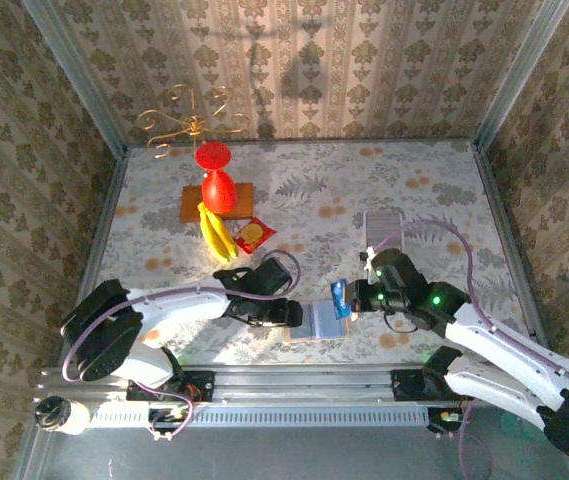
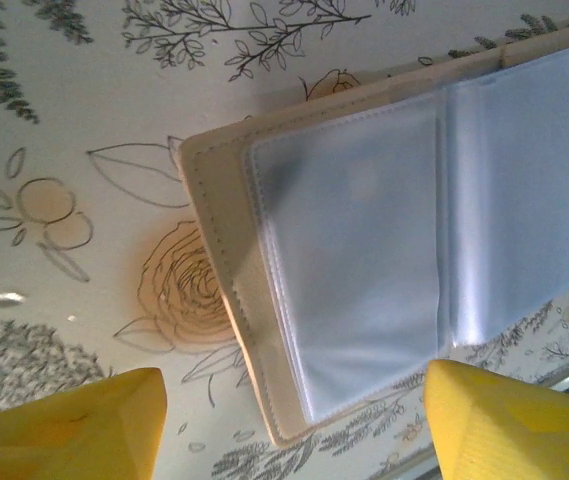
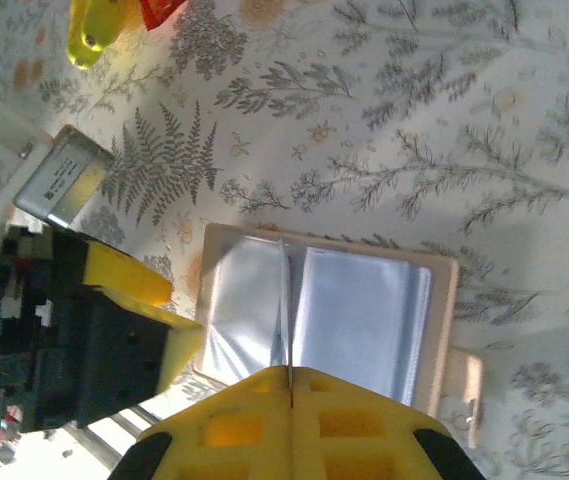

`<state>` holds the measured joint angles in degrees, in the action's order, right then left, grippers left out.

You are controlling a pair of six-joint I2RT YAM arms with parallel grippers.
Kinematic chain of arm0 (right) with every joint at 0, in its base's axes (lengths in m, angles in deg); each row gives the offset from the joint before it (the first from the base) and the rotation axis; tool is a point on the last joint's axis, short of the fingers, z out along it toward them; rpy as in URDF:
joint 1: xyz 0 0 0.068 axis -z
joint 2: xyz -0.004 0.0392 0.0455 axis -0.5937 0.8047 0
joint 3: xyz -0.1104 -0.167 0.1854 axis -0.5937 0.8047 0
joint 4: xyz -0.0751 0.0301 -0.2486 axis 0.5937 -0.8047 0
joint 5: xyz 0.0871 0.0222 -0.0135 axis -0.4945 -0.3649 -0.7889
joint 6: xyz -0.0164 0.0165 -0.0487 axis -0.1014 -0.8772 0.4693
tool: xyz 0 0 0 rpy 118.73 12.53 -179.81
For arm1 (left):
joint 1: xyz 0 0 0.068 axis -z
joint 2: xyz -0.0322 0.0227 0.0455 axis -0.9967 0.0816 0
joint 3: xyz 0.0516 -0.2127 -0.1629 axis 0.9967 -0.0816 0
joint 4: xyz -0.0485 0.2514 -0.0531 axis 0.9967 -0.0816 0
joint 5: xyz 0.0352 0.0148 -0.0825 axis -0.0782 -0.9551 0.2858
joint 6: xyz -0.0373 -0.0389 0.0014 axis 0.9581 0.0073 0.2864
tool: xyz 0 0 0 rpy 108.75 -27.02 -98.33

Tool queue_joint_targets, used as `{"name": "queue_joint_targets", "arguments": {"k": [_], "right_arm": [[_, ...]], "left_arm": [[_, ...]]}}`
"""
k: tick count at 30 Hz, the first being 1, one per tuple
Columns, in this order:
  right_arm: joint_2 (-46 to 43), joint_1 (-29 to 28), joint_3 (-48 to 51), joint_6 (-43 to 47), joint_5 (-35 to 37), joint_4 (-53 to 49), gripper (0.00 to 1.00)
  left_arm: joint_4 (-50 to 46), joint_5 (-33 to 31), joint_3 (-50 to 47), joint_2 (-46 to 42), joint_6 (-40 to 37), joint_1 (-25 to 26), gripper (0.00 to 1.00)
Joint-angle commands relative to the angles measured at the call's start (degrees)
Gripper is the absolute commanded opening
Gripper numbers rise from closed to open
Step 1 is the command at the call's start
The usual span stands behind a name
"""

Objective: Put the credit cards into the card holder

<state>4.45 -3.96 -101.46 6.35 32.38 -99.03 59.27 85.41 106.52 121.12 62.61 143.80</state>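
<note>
The card holder lies loose below my left gripper's open fingers, which should pinch its stitched edge (image 2: 264, 330) before my right gripper inserts the card.
The tan card holder (image 1: 322, 322) lies open near the table's front edge, its clear plastic sleeves (image 2: 364, 250) facing up. My right gripper (image 1: 352, 298) is shut on a blue credit card (image 1: 340, 297). In the right wrist view that card (image 3: 289, 310) shows edge-on, standing upright over the holder's middle fold (image 3: 364, 320) with the right gripper (image 3: 290, 368) clamped on its near end. My left gripper (image 2: 294, 430) is open at the holder's left corner, its yellow fingers (image 2: 74, 425) wide apart on either side of that corner; one left finger (image 3: 124, 278) sits beside the holder's left edge.
A whitish ribbed tray (image 1: 384, 222) lies right of centre. Bananas (image 1: 216, 232), a red-and-yellow snack packet (image 1: 252, 235) and a red vase on a wooden board (image 1: 217, 188) stand at mid left. The metal front rail (image 1: 284, 378) runs just in front of the holder.
</note>
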Motion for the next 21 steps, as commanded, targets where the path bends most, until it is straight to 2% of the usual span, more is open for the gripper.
{"name": "queue_joint_targets", "arguments": {"k": [1,5,12,21], "right_arm": [[-1.8,-3.5,3.7,-13.1,5.0,9.2,0.0],[-1.4,-8.2,5.8,-15.7,10.3,7.5,0.0],[0.5,-13.9,9.1,-19.5,16.5,13.6,0.0],[5.4,-17.4,9.4,-22.1,21.1,18.4,0.0]], "left_arm": [[3.2,1.3,1.1,2.6,1.3,0.4,0.69],[4.8,1.0,0.7,4.0,2.2,0.4,0.69],[4.4,-0.3,-0.1,5.3,2.2,1.2,0.64],[-1.1,-3.3,1.2,7.3,1.6,2.2,0.54]]}}
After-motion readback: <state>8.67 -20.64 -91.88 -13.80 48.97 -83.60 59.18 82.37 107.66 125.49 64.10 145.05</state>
